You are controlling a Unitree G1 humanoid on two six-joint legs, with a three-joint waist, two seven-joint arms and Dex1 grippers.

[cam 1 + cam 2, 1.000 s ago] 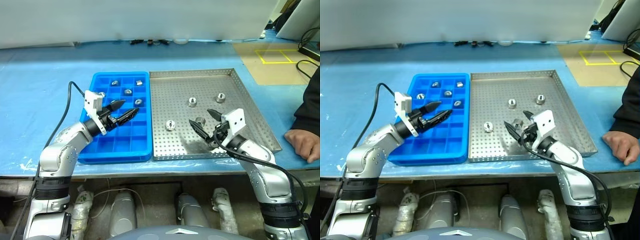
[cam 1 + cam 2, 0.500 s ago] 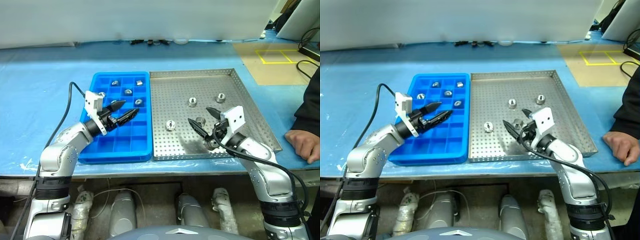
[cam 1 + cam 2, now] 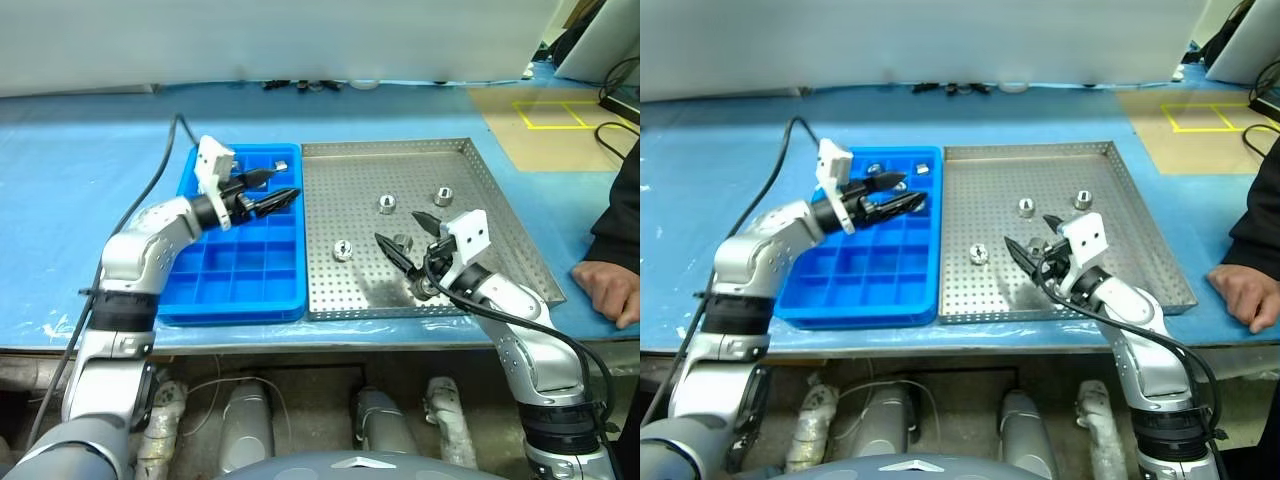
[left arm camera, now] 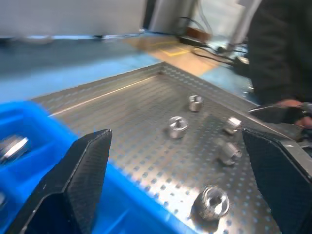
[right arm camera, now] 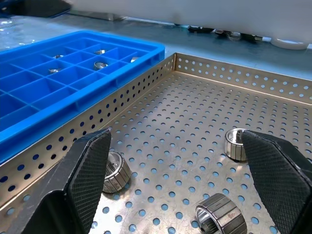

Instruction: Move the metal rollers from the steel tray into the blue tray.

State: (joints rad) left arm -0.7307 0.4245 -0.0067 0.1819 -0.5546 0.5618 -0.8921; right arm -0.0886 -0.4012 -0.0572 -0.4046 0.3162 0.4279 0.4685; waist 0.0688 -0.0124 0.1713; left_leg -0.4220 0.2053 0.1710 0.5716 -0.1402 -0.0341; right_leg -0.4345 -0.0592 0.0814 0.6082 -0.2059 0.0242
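The robot's left gripper needs to close on the round side of the metal roller (image 3: 343,251) (image 4: 213,203) that lies closest to the blue tray on the steel tray.
The steel tray (image 3: 350,180) lies right of the blue tray (image 3: 235,285), rims touching. Several metal rollers rest on its perforated floor, such as one (image 3: 385,204), another (image 3: 441,195) and a third (image 3: 343,250). My right gripper (image 3: 400,230) hovers open just over a roller (image 3: 402,242), with nothing between its fingers. Over the blue tray's far right compartments, my left gripper (image 3: 281,185) is open and empty and points toward the steel tray. A few rollers sit in blue compartments, for instance one (image 3: 282,165); the left wrist view shows another (image 4: 12,146) beside a finger (image 4: 73,185).
A person's hand (image 3: 605,290) rests on the table edge right of the steel tray. Small dark parts (image 3: 300,83) lie along the back edge. Yellow tape marks (image 3: 545,112) are at the far right. My left arm's cable (image 3: 160,165) arcs over the blue cover.
My left gripper has risen and swung forward and right, from the blue tray's middle to its far right corner. The right gripper has stayed put.
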